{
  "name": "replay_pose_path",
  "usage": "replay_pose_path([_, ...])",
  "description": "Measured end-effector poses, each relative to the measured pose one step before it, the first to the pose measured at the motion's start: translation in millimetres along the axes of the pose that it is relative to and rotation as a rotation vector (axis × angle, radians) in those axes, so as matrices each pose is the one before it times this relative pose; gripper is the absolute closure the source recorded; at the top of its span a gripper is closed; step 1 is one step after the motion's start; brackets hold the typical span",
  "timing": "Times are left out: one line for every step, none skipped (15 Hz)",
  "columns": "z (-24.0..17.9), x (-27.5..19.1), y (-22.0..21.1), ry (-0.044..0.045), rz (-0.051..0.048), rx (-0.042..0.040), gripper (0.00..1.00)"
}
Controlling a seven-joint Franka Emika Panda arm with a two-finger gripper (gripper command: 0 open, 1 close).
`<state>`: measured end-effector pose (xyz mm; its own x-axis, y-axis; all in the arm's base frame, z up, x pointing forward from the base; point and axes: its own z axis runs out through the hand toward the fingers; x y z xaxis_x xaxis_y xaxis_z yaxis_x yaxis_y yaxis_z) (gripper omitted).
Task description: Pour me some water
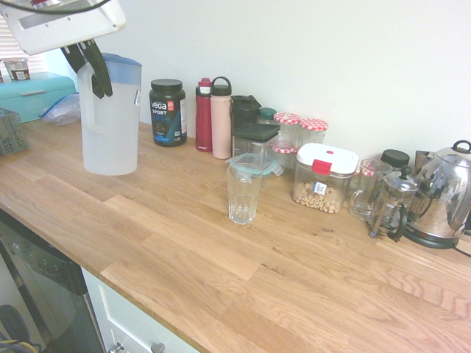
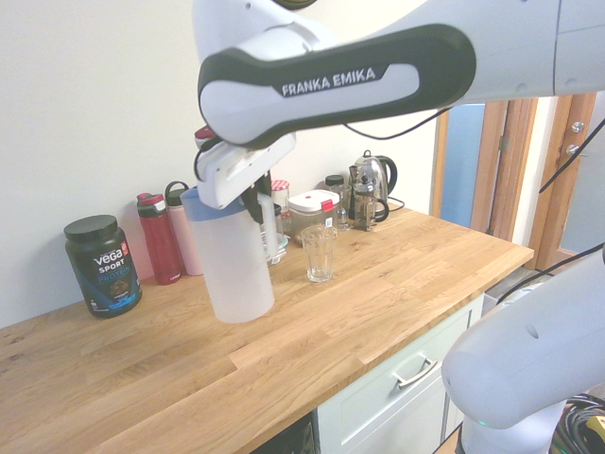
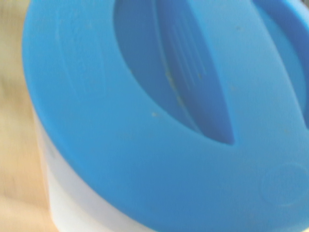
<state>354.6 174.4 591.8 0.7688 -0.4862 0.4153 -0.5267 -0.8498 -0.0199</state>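
Note:
I should use my gripper to set the pitcher down on the bare wooden counter out [image 2: 208, 335] in front of the red bottle.
A translucent white pitcher [image 1: 110, 125] [image 2: 230, 265] with a blue lid [image 3: 159, 121] is held upright in the air above the left of the wooden counter [image 1: 221, 272]. Its base is held off the wood. My gripper [image 1: 90, 70] [image 2: 257, 203] comes down from above and is shut on the pitcher's handle. An empty-looking clear drinking glass [image 1: 243, 195] [image 2: 319, 253] stands on the counter about a hand's width to the right of the pitcher. No water can be made out in the pitcher or the glass.
Along the wall stand a black Vega tub [image 1: 168, 112], a red bottle [image 1: 204, 114], a pink bottle [image 1: 221, 118], jars, a red-latched food box [image 1: 324, 176], a French press [image 1: 394, 202] and a steel kettle [image 1: 445, 195]. A teal box [image 1: 33, 92] sits far left.

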Motion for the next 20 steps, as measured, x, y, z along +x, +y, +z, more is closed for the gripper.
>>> replay_pose_path([9.26, -2.75, -7.75, 0.02196, 0.04624, 0.02859, 1.0])
replay_pose_path([8.7, -3.87, -6.47, 0.02654, 0.04076, 0.02617, 1.0])
replay_pose_path([7.73, -6.14, -5.18, 0.03153, 0.03373, 0.01972, 1.0])
replay_pose_path([7.27, -9.17, -3.6, 0.03848, 0.02446, 0.01091, 1.0])
replay_pose_path([6.63, -10.8, -2.48, 0.04425, 0.01114, 0.00054, 1.0])
replay_pose_path([5.94, -11.22, -1.44, 0.04542, -0.0003, -0.00899, 1.0])
replay_pose_path([5.19, -10.97, -0.4, 0.03469, -0.00506, -0.01568, 1.0])
replay_pose_path([3.85, -9.42, 0.03, 0.02102, -0.00688, -0.01385, 1.0])
replay_pose_path([2.37, -6.29, -0.91, 0.01248, -0.00382, -0.00762, 1.0])
replay_pose_path([3.52, -4.35, -1.17, 0.00452, -0.00515, -0.00734, 1.0])
replay_pose_path([5.34, -2.08, -1.08, -0.00724, -0.00095, -0.00826, 1.0])
replay_pose_path([7.01, -1.67, -1.41, -0.01576, 0.00015, -0.01007, 1.0])
replay_pose_path([7.27, -0.09, -2.36, -0.01859, 0.00152, -0.00895, 1.0])
replay_pose_path([6.77, 0.56, -3.51, -0.01742, 0.00231, -0.00726, 1.0])
replay_pose_path([6.24, 1.25, -4.28, -0.01108, 0.00257, -0.00658, 1.0])
replay_pose_path([5.59, 2.38, -4.45, -0.00034, 0.00244, -0.00581, 1.0])
replay_pose_path([4.68, 1.31, -3.7, 0.00485, 0.00511, -0.00467, 0.0])
replay_pose_path([3.61, 0.47, -3.39, -0.00012, 0.00307, -0.00268, 0.0])
replay_pose_path([2.98, 0.36, -2.23, -0.00303, 0.00511, -0.00206, 0.0])
replay_pose_path([0.81, 1.08, -1.37, -0.00215, 0.00356, 0.00111, 0.0])
